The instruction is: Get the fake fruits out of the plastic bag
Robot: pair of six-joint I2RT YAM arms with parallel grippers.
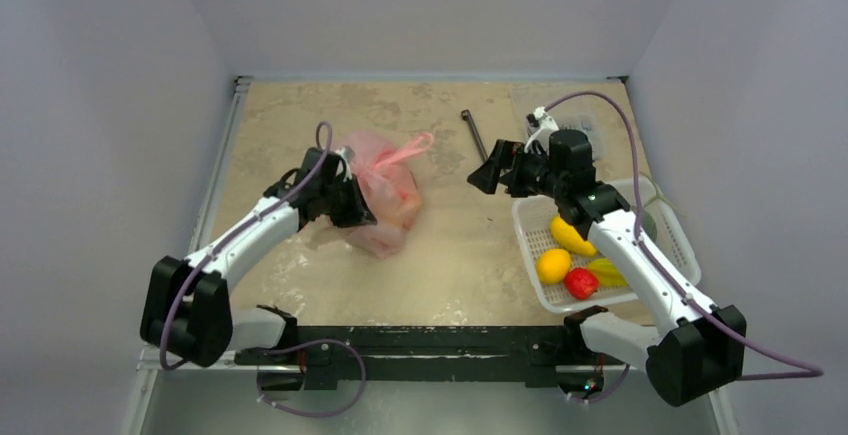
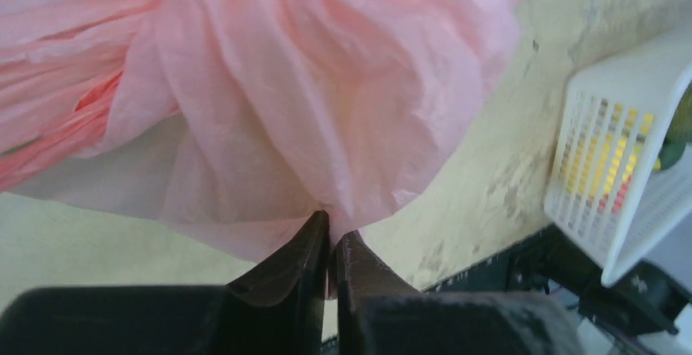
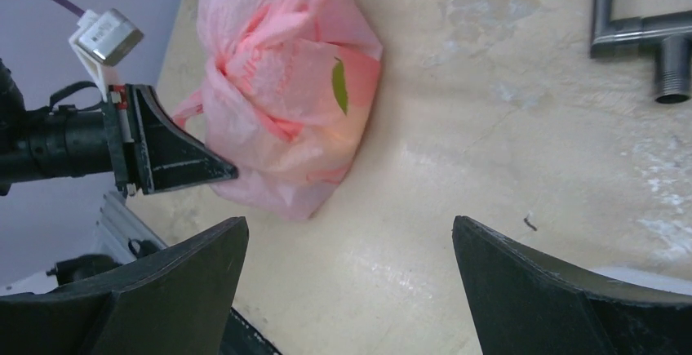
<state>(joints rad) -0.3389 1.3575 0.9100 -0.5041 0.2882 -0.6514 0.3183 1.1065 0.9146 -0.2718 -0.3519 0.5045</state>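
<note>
The bag is bunched with my left gripper on its near side, so my left gripper will take the bag's back film (image 1: 366, 142) while my right gripper pulls the bag's near side.
The pink plastic bag (image 1: 388, 193) lies bulging on the table left of centre, its handle loop pointing to the back right. It fills the left wrist view (image 2: 310, 86) and shows in the right wrist view (image 3: 286, 102). The fake fruits inside are hidden; only an orange-pink glow and a green leaf shape (image 3: 339, 86) show through the film. My left gripper (image 1: 356, 207) is shut on a fold of the bag's film (image 2: 333, 232) at its near left side. My right gripper (image 1: 486, 175) is open and empty (image 3: 351, 232), above the table to the right of the bag.
A white lattice basket (image 1: 525, 227) stands at the right under my right arm, holding yellow, orange and red toy fruits and a dull green round one (image 1: 648, 223). A dark metal rod (image 1: 473, 133) lies at the back. A clear box (image 1: 592, 127) sits at the back right.
</note>
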